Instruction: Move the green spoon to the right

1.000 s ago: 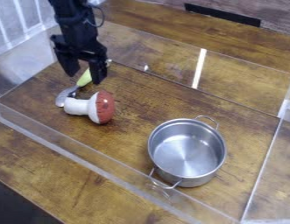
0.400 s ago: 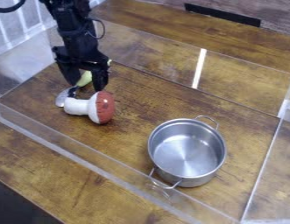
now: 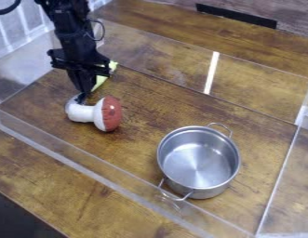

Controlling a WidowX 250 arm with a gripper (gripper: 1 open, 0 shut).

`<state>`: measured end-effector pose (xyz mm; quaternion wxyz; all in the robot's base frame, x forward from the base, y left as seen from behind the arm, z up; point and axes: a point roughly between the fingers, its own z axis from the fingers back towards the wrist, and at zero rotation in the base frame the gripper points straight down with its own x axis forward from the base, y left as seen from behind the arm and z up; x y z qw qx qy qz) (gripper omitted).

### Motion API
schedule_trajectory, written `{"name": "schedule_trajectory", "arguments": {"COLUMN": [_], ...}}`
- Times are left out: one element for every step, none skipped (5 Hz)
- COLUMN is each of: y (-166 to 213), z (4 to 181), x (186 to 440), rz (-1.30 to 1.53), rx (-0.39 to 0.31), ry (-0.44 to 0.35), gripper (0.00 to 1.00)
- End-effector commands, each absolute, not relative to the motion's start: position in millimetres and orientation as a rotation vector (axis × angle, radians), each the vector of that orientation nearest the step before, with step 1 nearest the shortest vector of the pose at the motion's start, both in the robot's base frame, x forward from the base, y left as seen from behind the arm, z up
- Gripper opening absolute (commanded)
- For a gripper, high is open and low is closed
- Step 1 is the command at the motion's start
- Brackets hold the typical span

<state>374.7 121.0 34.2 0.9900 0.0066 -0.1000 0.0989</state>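
Observation:
The gripper's fingers crowd the toy mushroom near the spoon's metal bowl, so the robot should open them, back away from the mushroom and take the spoon by its green handle [image 3: 108, 74].
My gripper [image 3: 82, 90] points almost straight down at the left of the wooden table, its fingers drawn together on the handle of the green spoon [image 3: 79, 97]. A good part of the yellow-green handle shows behind and beside the gripper. The spoon's metal bowl is hidden behind the gripper and the toy. The spoon still lies low at the table surface.
A red-capped toy mushroom [image 3: 99, 112] lies on its side just in front of the gripper, nearly touching it. A steel pot [image 3: 198, 162] with two handles stands at the front right. Low clear plastic walls [image 3: 82, 151] ring the table.
The gripper has sunk a little onto the spoon, rolled slightly, and gone from open to shut around the handle. Mushroom and pot have not moved.

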Motion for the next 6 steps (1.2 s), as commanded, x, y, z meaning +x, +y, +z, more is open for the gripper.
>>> {"name": "schedule_trajectory", "arguments": {"y": [100.6,87.2,92.0,97.3,105.4,108.4], "z": [31.0,28.0,31.5,35.8,43.5,42.2], "x": [387.2,395.2,394.8,394.0,393.7,390.5], "rz": [0.224,0.257,0.244,0.233,0.186,0.154], "rx": [0.016,0.015,0.013,0.012,0.005,0.0], "ry": [-0.206,-0.189,-0.183,-0.176,-0.164,-0.155], "gripper": [1.0,1.0,0.0,0.0,0.0,0.0]}}
